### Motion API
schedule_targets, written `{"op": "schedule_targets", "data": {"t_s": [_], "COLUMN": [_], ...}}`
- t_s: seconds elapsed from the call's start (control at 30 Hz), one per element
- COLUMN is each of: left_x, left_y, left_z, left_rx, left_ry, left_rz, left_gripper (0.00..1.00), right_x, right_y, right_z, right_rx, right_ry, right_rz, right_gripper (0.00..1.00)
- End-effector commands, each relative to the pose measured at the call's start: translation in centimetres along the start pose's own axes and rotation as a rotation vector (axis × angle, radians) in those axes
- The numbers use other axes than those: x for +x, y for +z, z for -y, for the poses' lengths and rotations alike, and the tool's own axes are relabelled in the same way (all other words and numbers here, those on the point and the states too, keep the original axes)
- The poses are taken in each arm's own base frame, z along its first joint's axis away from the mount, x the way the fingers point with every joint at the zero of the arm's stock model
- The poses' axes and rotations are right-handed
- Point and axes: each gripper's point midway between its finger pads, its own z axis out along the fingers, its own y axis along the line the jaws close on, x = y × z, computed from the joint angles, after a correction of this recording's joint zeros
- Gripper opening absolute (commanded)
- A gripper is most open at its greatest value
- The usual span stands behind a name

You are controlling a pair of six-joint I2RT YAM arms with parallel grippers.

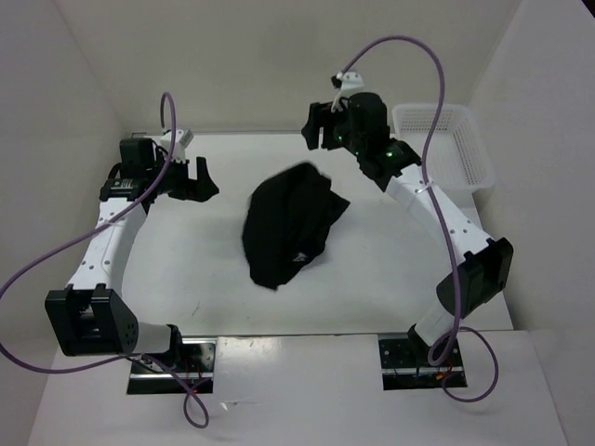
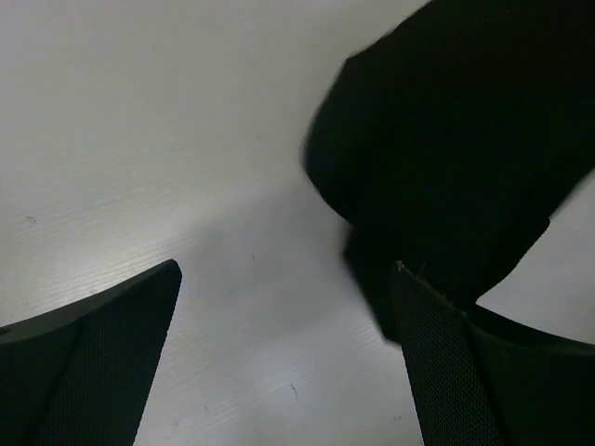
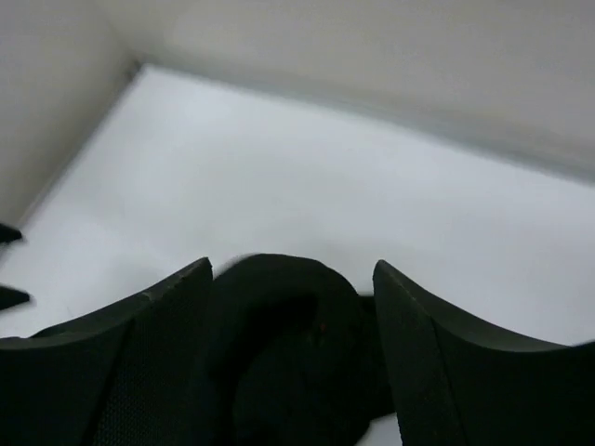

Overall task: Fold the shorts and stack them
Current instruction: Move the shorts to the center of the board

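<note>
The black shorts should be grabbed next by my left gripper by their side edge (image 1: 248, 253) (image 2: 337, 195) nearest that gripper, just behind the front corner.
The black shorts (image 1: 288, 228) lie in a crumpled heap in the middle of the white table, a small white label (image 1: 299, 258) showing near their front edge. My right gripper (image 1: 317, 128) hangs open above the heap's far end, apart from it. In the right wrist view, the shorts (image 3: 288, 353) show below, between the spread fingers (image 3: 167, 325) of the right gripper (image 3: 288, 279). My left gripper (image 1: 199, 180) stands open just left of the shorts. The left wrist view has the shorts (image 2: 446, 139) ahead and to the right of the left gripper (image 2: 286, 279), with only bare table between its fingers.
A white mesh basket (image 1: 465, 167) stands at the back right, beside the right arm. White walls close in the table on the left, back and right. Purple cables loop over both arms.
</note>
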Motion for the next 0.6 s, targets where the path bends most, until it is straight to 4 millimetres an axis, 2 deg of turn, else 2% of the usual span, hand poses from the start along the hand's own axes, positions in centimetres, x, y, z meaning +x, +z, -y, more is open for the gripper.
{"op": "schedule_targets", "data": {"t_s": [0.0,0.03,0.07,0.1,0.13,0.17,0.23,0.3,0.33,0.4,0.43,0.5,0.57], "left_x": [2.8,4.4,6.1,9.5,11.2,12.8,15.6,17.2,17.6,18.4,18.9,19.6,19.9], "left_y": [-0.8,-0.4,-0.2,0.1,0.5,0.7,1.6,2.2,2.5,3.5,4.0,4.5,5.4], "left_z": [0.8,1.2,1.2,1.0,1.7,2.1,2.9,3.4,3.7,3.2,2.9,2.4,2.6], "left_rx": [0.004,0.006,-0.003,-0.025,-0.014,-0.012,0.003,0.02,0.023,0.006,-0.003,-0.014,0.001], "left_ry": [-0.029,-0.037,-0.052,-0.085,-0.08,-0.082,-0.073,-0.075,-0.061,-0.047,-0.05,-0.053,-0.049], "left_rz": [-0.073,-0.119,-0.167,-0.265,-0.321,-0.369,-0.46,-0.517,-0.537,-0.554,-0.572,-0.589,-0.591], "left_gripper": [1.0,1.0,1.0,1.0,1.0,1.0,1.0,1.0,1.0,1.0,1.0,1.0,1.0], "right_x": [5.0,6.0,8.6,8.9,9.2,12.0,14.3,18.3,20.9,23.4,25.4,26.7,28.1], "right_y": [0.1,-0.2,-0.3,-0.4,-1.0,-1.2,-1.7,-2.1,-2.3,-2.5,-2.6,-2.7,-2.6], "right_z": [-1.1,-1.2,-0.4,0.1,0.5,1.0,1.4,1.7,1.9,2.1,2.3,2.2,2.1], "right_rx": [-0.095,-0.098,-0.086,-0.093,-0.083,-0.066,-0.052,-0.048,-0.044,-0.03,-0.027,-0.033,-0.05], "right_ry": [-0.008,0.031,0.057,0.082,0.107,0.142,0.155,0.187,0.193,0.233,0.247,0.267,0.273], "right_rz": [-0.109,-0.132,-0.178,-0.171,-0.167,-0.22,-0.266,-0.356,-0.417,-0.475,-0.517,-0.543,-0.561], "right_gripper": [0.78,0.78,0.78,0.78,0.78,0.78,0.7,0.66,0.6,0.59,0.57,0.57,0.63]}}
